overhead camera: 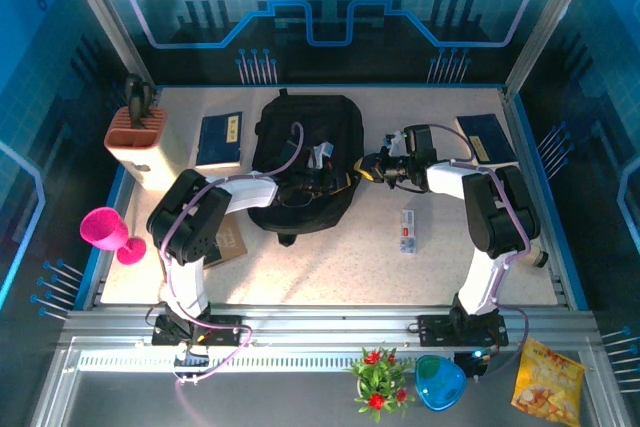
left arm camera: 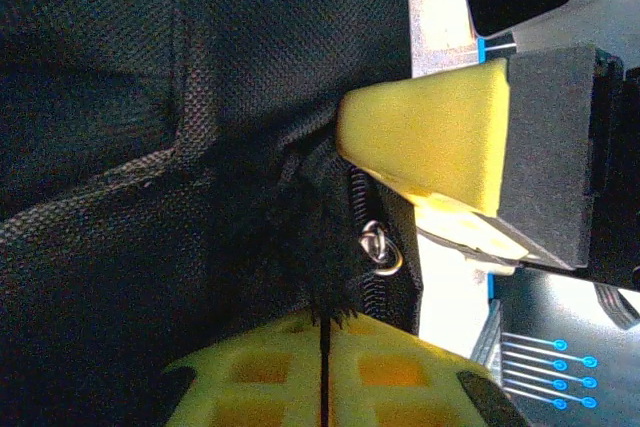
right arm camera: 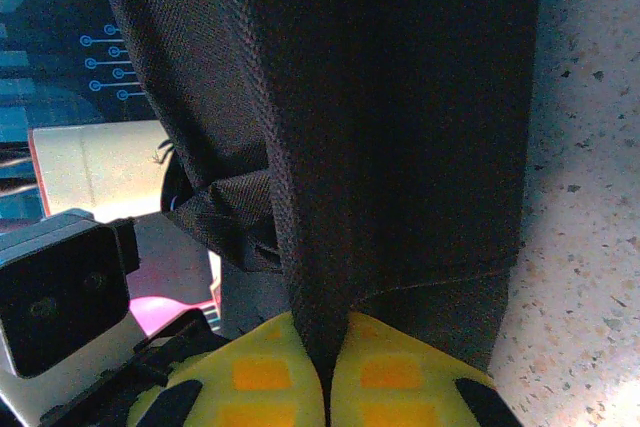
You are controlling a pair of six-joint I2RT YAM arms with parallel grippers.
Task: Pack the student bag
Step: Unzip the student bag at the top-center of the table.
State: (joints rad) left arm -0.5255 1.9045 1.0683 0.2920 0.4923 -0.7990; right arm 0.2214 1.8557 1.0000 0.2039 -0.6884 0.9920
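Note:
Next, I open my right gripper and grip closer to the bag's near corner (overhead camera: pixel 343 211), because my grippers are crowded together at the middle of the bag's side.
The student bag (overhead camera: pixel 300 132), a black backpack, lies in the middle of the table. My left gripper (overhead camera: pixel 320 167) reaches over its centre. In the left wrist view it (left arm camera: pixel 327 319) is shut, with a thin tuft of black bag fabric pinched between the yellow fingertips, just beside the zip and its small metal ring (left arm camera: pixel 381 247). My right gripper (overhead camera: pixel 368 169) is at the bag's right edge. In the right wrist view it (right arm camera: pixel 325 335) is shut on a fold of the black fabric (right arm camera: pixel 400 127). One of its yellow fingers (left arm camera: pixel 430 137) shows close by in the left wrist view.
Dark blue books lie at the back left (overhead camera: pixel 219 139) and back right (overhead camera: pixel 486 137). A white and orange holder (overhead camera: pixel 140 142) and a pink goblet (overhead camera: pixel 108 230) stand at the left. A brown book (overhead camera: pixel 228 245) lies under the left arm, a small white item (overhead camera: pixel 407 230) right of centre.

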